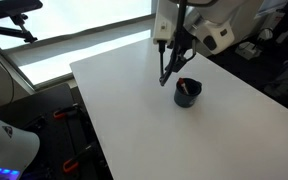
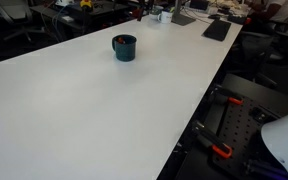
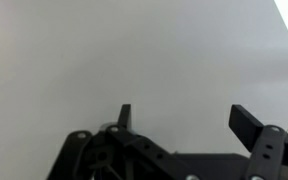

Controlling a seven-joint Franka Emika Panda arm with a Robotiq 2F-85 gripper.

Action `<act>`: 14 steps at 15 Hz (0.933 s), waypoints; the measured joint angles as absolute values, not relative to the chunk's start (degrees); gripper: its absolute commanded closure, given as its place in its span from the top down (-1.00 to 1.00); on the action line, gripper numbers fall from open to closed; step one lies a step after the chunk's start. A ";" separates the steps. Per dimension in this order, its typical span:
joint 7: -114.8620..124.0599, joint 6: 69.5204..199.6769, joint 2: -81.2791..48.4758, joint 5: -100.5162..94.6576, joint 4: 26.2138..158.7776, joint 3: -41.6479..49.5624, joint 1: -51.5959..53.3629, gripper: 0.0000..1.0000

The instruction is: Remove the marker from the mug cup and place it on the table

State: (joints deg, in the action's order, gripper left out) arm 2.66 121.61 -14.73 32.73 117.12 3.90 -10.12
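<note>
My gripper goes to the reddish marker in the mug cup next and closes on its upper end (image 1: 183, 85) beside the mug cup's rim.
The dark mug cup (image 1: 187, 95) stands on the white table (image 1: 154, 125). It also shows in an exterior view (image 2: 124, 48) on the table (image 2: 94, 110). The marker (image 1: 187, 88) rests inside the mug as a thin reddish stick, and its tip shows at the rim (image 2: 118, 41). My gripper (image 1: 167, 76) hangs well above the table, beside the mug and apart from it. In the wrist view the gripper (image 3: 187, 116) is open and empty, with only bare table (image 3: 134, 50) between the fingers. The mug and marker are out of the wrist view.
A dark flat object (image 2: 216, 28) and other clutter lie at the far end of the table. The table edge (image 1: 84, 100) drops to a floor with red-handled equipment (image 2: 224, 150). Chairs and desks stand beyond the table.
</note>
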 measured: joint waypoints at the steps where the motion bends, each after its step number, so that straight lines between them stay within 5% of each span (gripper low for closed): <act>1: 2.66 121.61 -14.76 32.72 117.12 3.95 -10.11 1.00; 14: 11.18 116.44 -27.80 32.19 102.04 4.44 -11.00 1.00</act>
